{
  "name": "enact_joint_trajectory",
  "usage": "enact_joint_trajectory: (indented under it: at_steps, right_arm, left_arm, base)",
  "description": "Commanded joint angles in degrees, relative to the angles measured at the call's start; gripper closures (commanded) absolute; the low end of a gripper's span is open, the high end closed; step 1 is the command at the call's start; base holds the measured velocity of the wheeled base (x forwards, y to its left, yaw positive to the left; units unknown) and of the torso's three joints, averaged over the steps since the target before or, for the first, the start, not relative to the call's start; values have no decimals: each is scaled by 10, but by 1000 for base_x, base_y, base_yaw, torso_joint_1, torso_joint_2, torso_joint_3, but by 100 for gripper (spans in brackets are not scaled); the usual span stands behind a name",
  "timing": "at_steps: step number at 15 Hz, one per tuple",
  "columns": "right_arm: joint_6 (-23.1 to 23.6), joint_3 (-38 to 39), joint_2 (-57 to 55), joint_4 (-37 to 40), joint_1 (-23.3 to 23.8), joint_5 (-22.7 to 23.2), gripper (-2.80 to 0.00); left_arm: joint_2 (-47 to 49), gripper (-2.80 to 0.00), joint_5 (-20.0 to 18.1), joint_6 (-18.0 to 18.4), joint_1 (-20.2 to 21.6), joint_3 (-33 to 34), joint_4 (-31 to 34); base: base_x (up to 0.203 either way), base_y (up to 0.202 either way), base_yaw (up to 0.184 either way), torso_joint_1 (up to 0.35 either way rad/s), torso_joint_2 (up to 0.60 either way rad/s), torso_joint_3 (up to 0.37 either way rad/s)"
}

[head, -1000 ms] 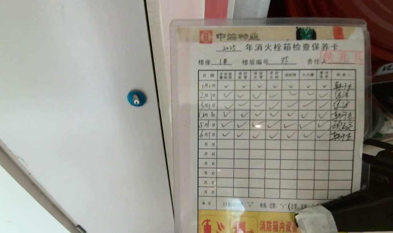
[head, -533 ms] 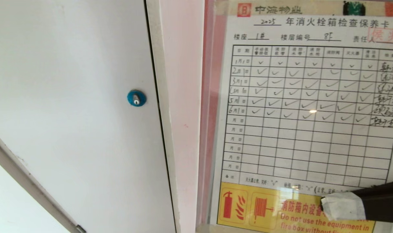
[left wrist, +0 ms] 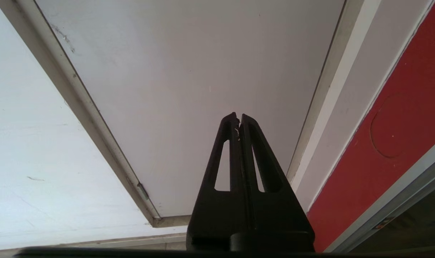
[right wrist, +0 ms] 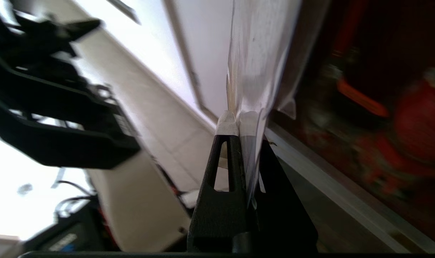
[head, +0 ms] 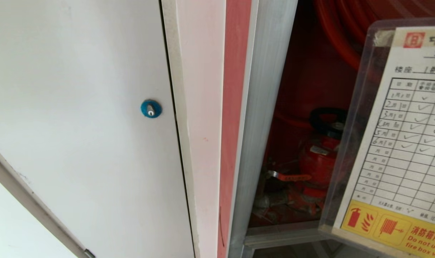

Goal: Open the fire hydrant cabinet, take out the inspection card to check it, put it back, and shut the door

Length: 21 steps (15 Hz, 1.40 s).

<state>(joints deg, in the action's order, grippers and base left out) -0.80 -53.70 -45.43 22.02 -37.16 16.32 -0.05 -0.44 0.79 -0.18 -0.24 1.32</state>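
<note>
The inspection card, now hanging before the fire hydrant cabinet, will go down on the black handwheel (head: 342, 122) above the red valve, set there by my right gripper.
The inspection card (head: 400, 143), a white checklist sheet in a clear sleeve with a yellow warning strip at its foot, hangs tilted at the right edge of the head view. It stands in front of the fire hydrant cabinet (head: 267, 107), whose red inside shows a red valve (head: 319, 157) and part of the red hose reel (head: 339, 32). My right gripper (right wrist: 240, 120) is shut on the card's (right wrist: 260, 53) lower edge, seen edge-on; the gripper is out of the head view. My left gripper (left wrist: 238, 116) is shut and empty, parked before the white panel. The white panel door is in view.
A plain white panel door (head: 77, 107) with a blue round lock (head: 151, 108) fills the left of the head view. A pale and red strip (head: 217, 125) runs beside the cabinet's aluminium frame. The cabinet's bottom ledge (head: 282, 234) lies below the valve.
The card has swung from the middle of the head view to the right and tilted, uncovering the cabinet's inside and the valve. The right gripper's tip has left the head view.
</note>
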Motion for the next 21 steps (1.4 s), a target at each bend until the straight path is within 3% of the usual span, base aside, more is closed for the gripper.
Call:
enact_joint_trajectory:
  at_steps: [1, 3, 5, 10, 12, 14, 17, 19, 21]
  right_arm:
    - [51, -13, 49, 50, 0, -90, 0]
    - [127, -32, 67, 99, 0, -151, 0]
    - [199, -43, 68, 114, 1, -241, 0]
    - [401, -59, 32, 85, 1, -449, 0]
    - [494, -63, 12, 62, 1, -512, 0]
    - [532, -73, -4, 55, 2, -540, 0]
    - [645, -90, -87, 54, 17, -589, 0]
    - [704, -103, -129, 45, 51, -593, 0]
    - [740, -113, -170, 10, 88, -564, 0]
  left_arm:
    - [0, 0, 0, 0, 0, 0, 0]
    - [0, 0, 0, 0, 0, 0, 0]
    - [0, 0, 0, 0, 0, 0, 0]
    - [0, 0, 0, 0, 0, 0, 0]
    - [0, 0, 0, 0, 0, 0, 0]
    - [0, 0, 0, 0, 0, 0, 0]
    - [0, 0, 0, 0, 0, 0, 0]
    - [0, 0, 0, 0, 0, 1, 0]
    - [0, 0, 0, 0, 0, 1, 0]
  base:
    - [0, 0, 0, 0, 0, 0]
    - [0, 0, 0, 0, 0, 0]
    - [0, 0, 0, 0, 0, 0]
    - [0, 0, 0, 0, 0, 0]
    - [0, 0, 0, 0, 0, 0]
    - [0, 0, 0, 0, 0, 0]
    - [0, 0, 0, 0, 0, 0]
    - [0, 0, 0, 0, 0, 0]
    - [0, 0, 0, 0, 0, 0]
